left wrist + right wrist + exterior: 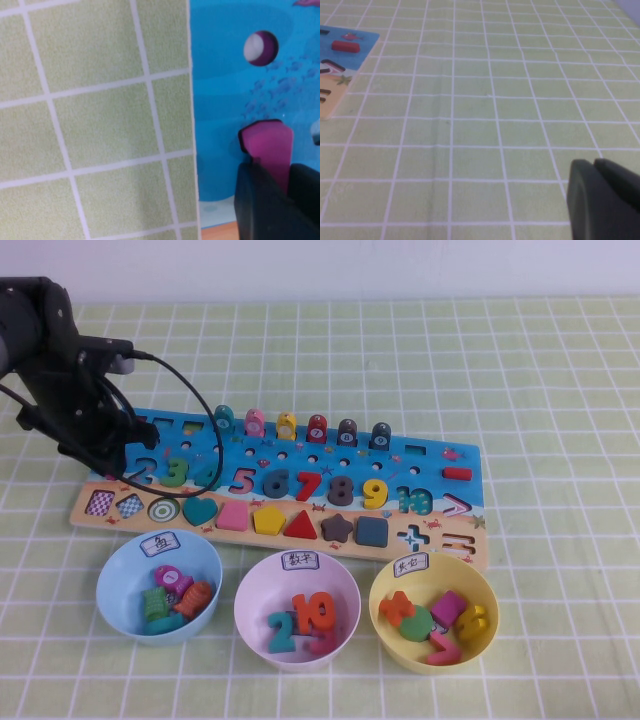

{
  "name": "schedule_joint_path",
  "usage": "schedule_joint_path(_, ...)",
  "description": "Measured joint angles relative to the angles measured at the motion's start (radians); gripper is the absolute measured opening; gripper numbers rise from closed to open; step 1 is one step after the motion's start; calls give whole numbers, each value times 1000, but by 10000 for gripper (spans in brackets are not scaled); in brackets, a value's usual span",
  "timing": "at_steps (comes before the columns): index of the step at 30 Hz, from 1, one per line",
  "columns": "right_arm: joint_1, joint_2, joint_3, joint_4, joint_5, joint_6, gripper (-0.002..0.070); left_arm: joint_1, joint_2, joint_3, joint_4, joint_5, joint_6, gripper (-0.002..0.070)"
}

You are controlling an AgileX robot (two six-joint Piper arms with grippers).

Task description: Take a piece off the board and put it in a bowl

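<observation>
Next, my left gripper releases the magenta piece in the pale pink bowl (289, 591), between the bowl's white label and the teal piece.
The magenta "1" (267, 145) stands at the left end of the board (225, 75), and my left gripper (286, 175) is shut on it, one dark finger on each side of its lower part. In the high view my left gripper (112, 465) is down on the left end of the board (430, 455) and hides the piece. The pale pink bowl (245, 590) with a white label stands in front of the board's middle and holds several number pieces. My right gripper (595, 165) is shut and empty over bare cloth to the right of the board.
A light blue bowl (113, 570) stands left of the pink one and a yellow bowl (377, 612) right of it, both holding pieces. A row of pegs (300, 425) lines the board's far edge. Green checked cloth (560, 360) covers the table.
</observation>
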Motion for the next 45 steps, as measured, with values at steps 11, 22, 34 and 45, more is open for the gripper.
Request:
schedule_joint_path(11,0,0,0,0,0,0,-17,0,0,0,-19,-17,2,67)
schedule_joint_path(22,0,0,0,0,0,0,-17,0,30,-2,-89,-35,3,66)
schedule_joint_path(34,0,0,0,0,0,0,-17,0,-48,-2,-35,-19,11,66)
schedule_joint_path(45,0,0,0,0,0,0,-17,-91,-291,60,-43,106,97,66)
